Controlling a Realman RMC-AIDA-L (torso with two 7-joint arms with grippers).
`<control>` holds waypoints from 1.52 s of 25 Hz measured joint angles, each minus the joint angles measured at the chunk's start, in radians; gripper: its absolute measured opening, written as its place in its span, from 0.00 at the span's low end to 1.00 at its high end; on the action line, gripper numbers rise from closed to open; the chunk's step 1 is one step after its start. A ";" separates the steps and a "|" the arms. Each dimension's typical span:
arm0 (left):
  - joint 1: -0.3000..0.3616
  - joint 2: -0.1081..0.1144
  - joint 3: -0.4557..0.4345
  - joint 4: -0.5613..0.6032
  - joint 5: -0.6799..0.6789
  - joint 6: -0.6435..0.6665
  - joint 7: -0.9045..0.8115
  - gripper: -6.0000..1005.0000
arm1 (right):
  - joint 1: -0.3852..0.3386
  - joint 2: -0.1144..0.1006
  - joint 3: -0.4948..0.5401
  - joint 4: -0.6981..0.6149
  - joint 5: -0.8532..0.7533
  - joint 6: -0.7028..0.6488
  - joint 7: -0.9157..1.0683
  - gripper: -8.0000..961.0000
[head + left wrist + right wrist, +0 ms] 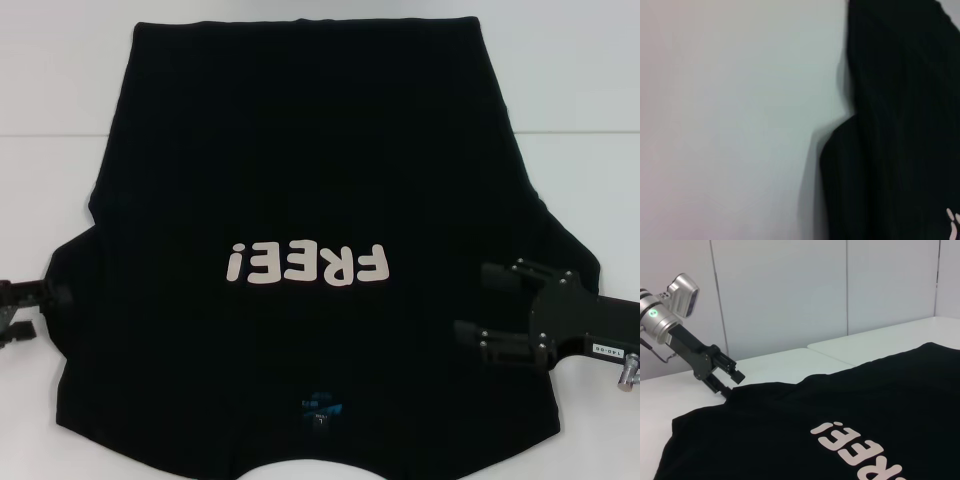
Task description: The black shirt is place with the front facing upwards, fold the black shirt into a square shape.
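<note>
The sleeve next to my left gripper sticks out past the shirt's side, so next I grip the sleeve's edge [54,328], pull it open and fold it farther in.
The black shirt [300,180] lies spread flat on the white table [60,80], front up, with the white letters "FREE!" [305,265] and a small blue neck label [320,408] on the near side. My right gripper [474,304] hovers over the shirt's right shoulder area, open, with nothing between its fingers. My left gripper [48,310] is at the edge of the left sleeve; in the right wrist view the left gripper [730,382] stands open, its lower finger touching the sleeve edge. The left wrist view shows the shirt [900,125] edge against the table.
A seam [50,133] crosses the white table behind the sleeves. Bare tabletop [730,120] lies on both sides of the shirt. Pale wall panels [790,290] stand beyond the table's left side.
</note>
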 joint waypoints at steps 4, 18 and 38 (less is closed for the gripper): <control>-0.001 0.000 -0.006 -0.004 0.004 0.012 -0.002 0.84 | -0.001 0.000 0.000 0.000 0.000 0.000 -0.001 0.95; -0.035 -0.013 0.004 -0.007 0.005 -0.013 -0.011 0.85 | -0.002 0.000 0.000 0.000 0.000 -0.003 -0.001 0.95; -0.046 -0.013 0.047 -0.002 0.042 -0.061 -0.042 0.15 | 0.004 -0.001 0.000 0.000 0.000 0.000 0.007 0.95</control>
